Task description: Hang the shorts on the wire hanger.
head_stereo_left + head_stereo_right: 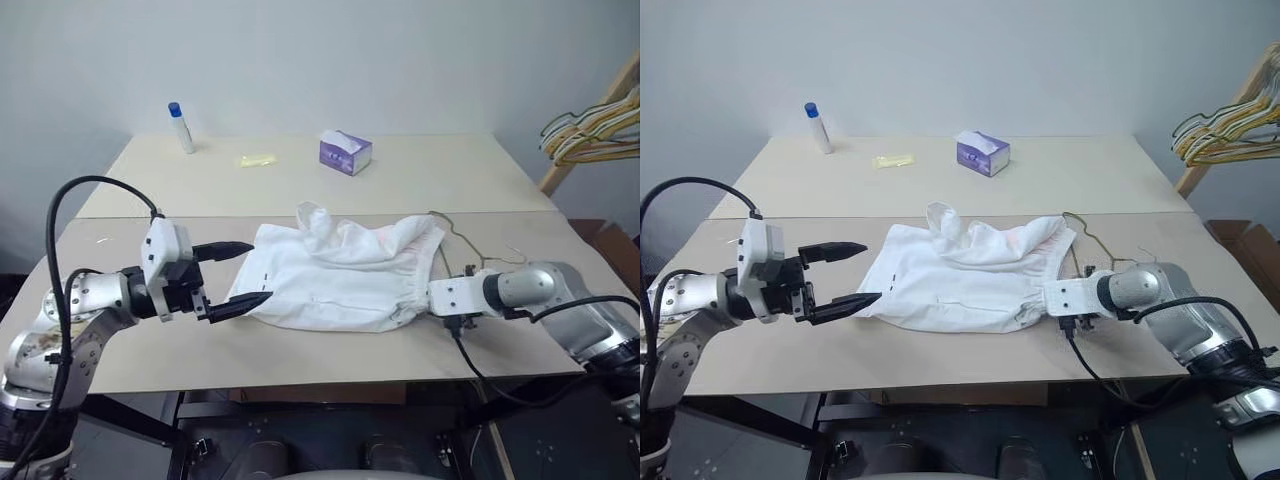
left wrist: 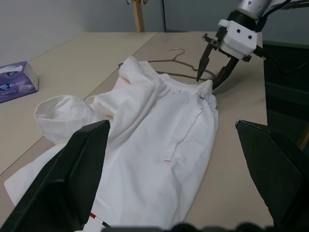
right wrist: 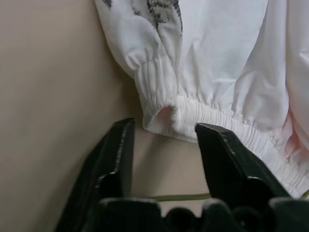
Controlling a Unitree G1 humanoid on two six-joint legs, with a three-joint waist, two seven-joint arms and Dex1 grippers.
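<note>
The shorts' far leg is bunched up, so next my right gripper grabs the waistband's near corner point(image 3: 160, 114), my left gripper the near hem, and they shake the shorts flat.
The white shorts point(image 1: 335, 275) lie on the near table with their far leg bunched up, and with the gathered waistband toward the right. The wire hanger point(image 2: 175, 61) lies on the table just beyond the waistband, partly under the cloth. My left gripper point(image 1: 245, 274) is open at the shorts' left hem, one finger above the cloth edge and one at the near edge. My right gripper point(image 2: 206, 83) points down at the near corner of the waistband point(image 3: 164, 108). It is open, with its fingers apart and nothing between them. A thin stretch of hanger wire point(image 3: 171, 197) crosses the table between its fingers.
A purple-and-white tissue box point(image 1: 346, 152), a white bottle with a blue cap point(image 1: 181, 127) and a small yellow item point(image 1: 256, 160) sit on the far table. A wooden rack with a bunch of hangers point(image 1: 595, 130) stands at the far right. A cardboard box point(image 1: 612, 243) is beside the table.
</note>
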